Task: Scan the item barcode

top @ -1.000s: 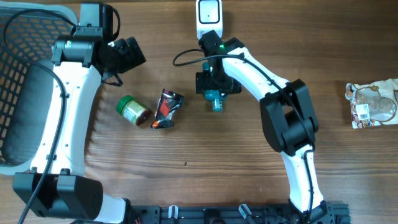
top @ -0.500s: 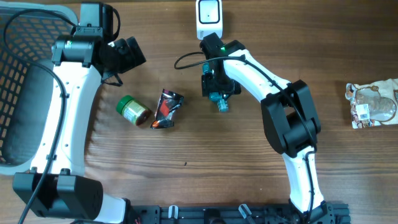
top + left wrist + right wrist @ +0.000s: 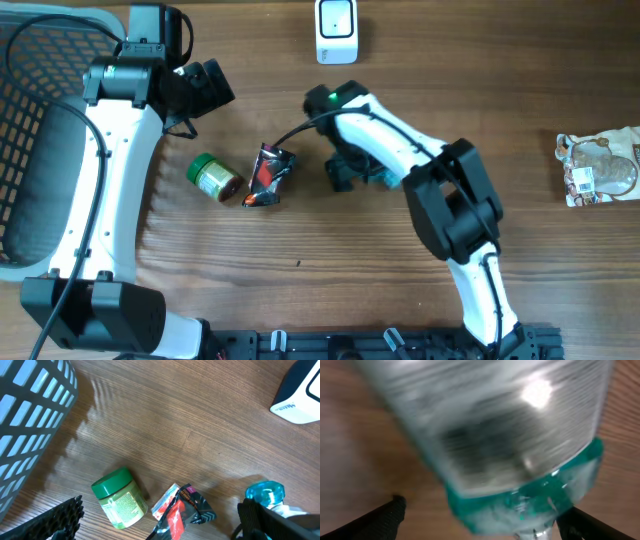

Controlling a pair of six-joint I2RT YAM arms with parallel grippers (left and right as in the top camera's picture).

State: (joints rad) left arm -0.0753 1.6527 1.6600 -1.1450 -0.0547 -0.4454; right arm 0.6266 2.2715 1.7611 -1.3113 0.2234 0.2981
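Note:
The teal bottle's wide body sits off-centre against one finger, so my right gripper needs to back off and take the bottle around its cap end (image 3: 387, 178) before scanning.
A teal bottle with a pale label (image 3: 490, 435) fills the right wrist view, blurred, between the wide-apart fingers of my right gripper (image 3: 487, 522). A gap shows beside the left finger (image 3: 390, 512). From overhead the right gripper (image 3: 348, 172) hangs low over the table with the bottle's teal part (image 3: 383, 177) beside it, well below the white scanner (image 3: 337, 30). My left gripper (image 3: 205, 85) stands open and holds nothing. Its wrist view shows the green jar (image 3: 120, 497), the red-black packet (image 3: 180, 510) and the teal bottle (image 3: 265, 494).
A grey mesh basket (image 3: 40, 120) stands at the left edge. The green jar (image 3: 214, 177) and the packet (image 3: 268, 175) lie left of the right gripper. A snack bag (image 3: 600, 168) lies at the far right.
The right arm has swung toward the front and away from the scanner. The left arm has not moved.

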